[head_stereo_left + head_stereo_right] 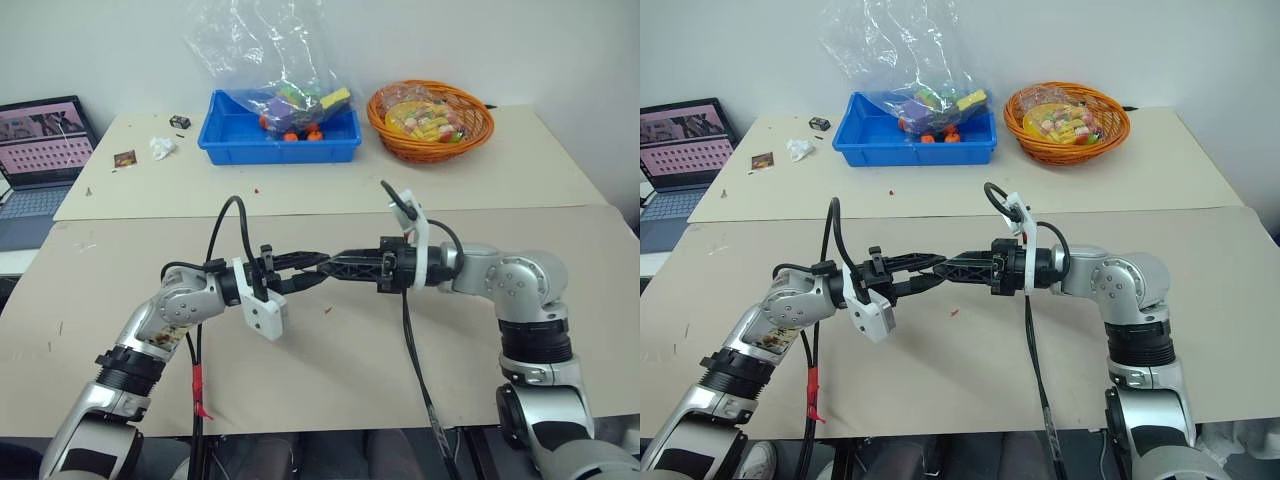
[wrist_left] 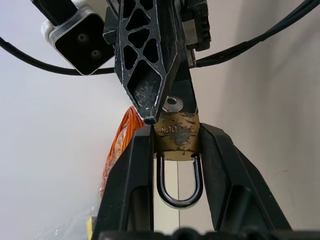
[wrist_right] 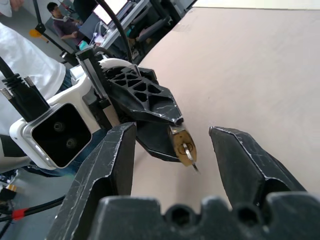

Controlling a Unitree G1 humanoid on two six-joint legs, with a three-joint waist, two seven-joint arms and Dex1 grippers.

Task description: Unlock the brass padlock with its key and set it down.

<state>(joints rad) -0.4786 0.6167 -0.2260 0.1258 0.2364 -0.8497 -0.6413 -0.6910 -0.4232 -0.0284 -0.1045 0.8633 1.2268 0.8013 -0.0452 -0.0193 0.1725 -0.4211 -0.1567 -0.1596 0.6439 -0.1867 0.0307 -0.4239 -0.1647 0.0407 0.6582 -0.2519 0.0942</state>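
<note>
The padlock's shackle is tucked between my left gripper's fingers, so next my right gripper takes the padlock's body (image 3: 181,141) before my left gripper backs away to free the shackle.
My left gripper (image 2: 175,129) is shut on the brass padlock (image 2: 176,136), its two black fingers pressing the sides of the gold body. The silver shackle (image 2: 179,192) hangs back between those fingers, both legs reaching the body. The key (image 3: 190,152) sticks out of the padlock's (image 3: 181,146) face. My right gripper (image 3: 172,129) is open, one finger on either side of the key and touching neither it nor the lock. In the head views the left gripper (image 1: 312,268) and right gripper (image 1: 342,265) meet tip to tip, held level above the brown table (image 1: 480,360).
A blue bin (image 1: 280,140) of toys under a plastic bag and an orange basket (image 1: 430,120) stand on the far table. A laptop (image 1: 40,150) sits at far left. A red speck (image 1: 327,311) lies on the table below the grippers. People show behind in the right wrist view.
</note>
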